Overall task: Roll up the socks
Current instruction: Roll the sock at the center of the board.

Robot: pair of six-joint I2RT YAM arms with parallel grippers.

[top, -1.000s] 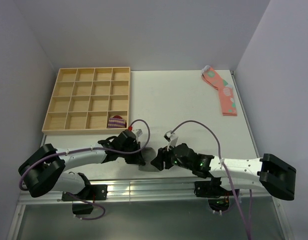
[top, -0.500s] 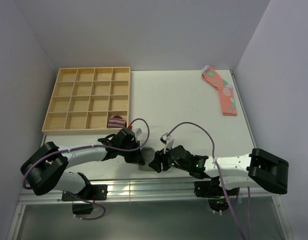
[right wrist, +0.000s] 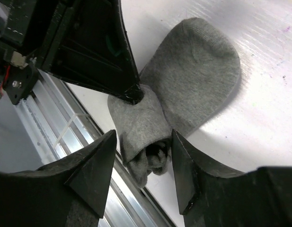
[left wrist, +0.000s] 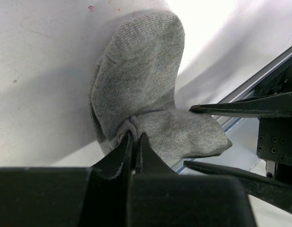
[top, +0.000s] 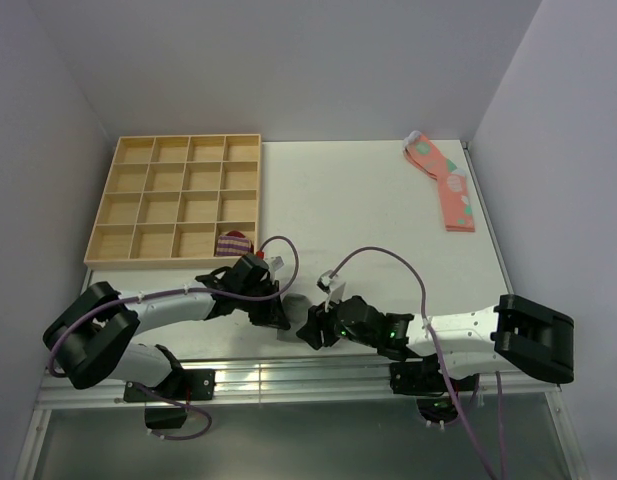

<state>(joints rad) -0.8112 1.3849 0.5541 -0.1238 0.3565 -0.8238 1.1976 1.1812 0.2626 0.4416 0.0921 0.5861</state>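
The rolled end of the socks flares loose past my left gripper's pinch. My right gripper needs to clamp the roll while my left gripper opens and takes hold again of the socks' fold (left wrist: 130,124).
The socks (left wrist: 141,90) are grey knit, lying at the table's near edge with the toe flat and the near end folded over into a loose roll (right wrist: 146,142). My left gripper (left wrist: 135,135) is shut on a pinch of fabric at the fold. My right gripper (right wrist: 143,135) faces it from the right, open, one finger on each side of the rolled end. The right finger (right wrist: 183,156) is close against the fabric; a gap shows at the left one. In the top view both grippers (top: 278,318) (top: 310,330) meet over the socks (top: 295,305).
A wooden compartment tray (top: 173,200) sits at the back left, with a purple-striped bundle (top: 233,243) in its near right cell. Pink spotted socks (top: 443,180) lie at the far right. An aluminium rail (top: 288,375) runs just below the table's front edge, under the socks' rolled end.
My right gripper has slid left, up to the socks, and its jaws have narrowed a little around the rolled end. My left gripper has kept its pinch, almost still.
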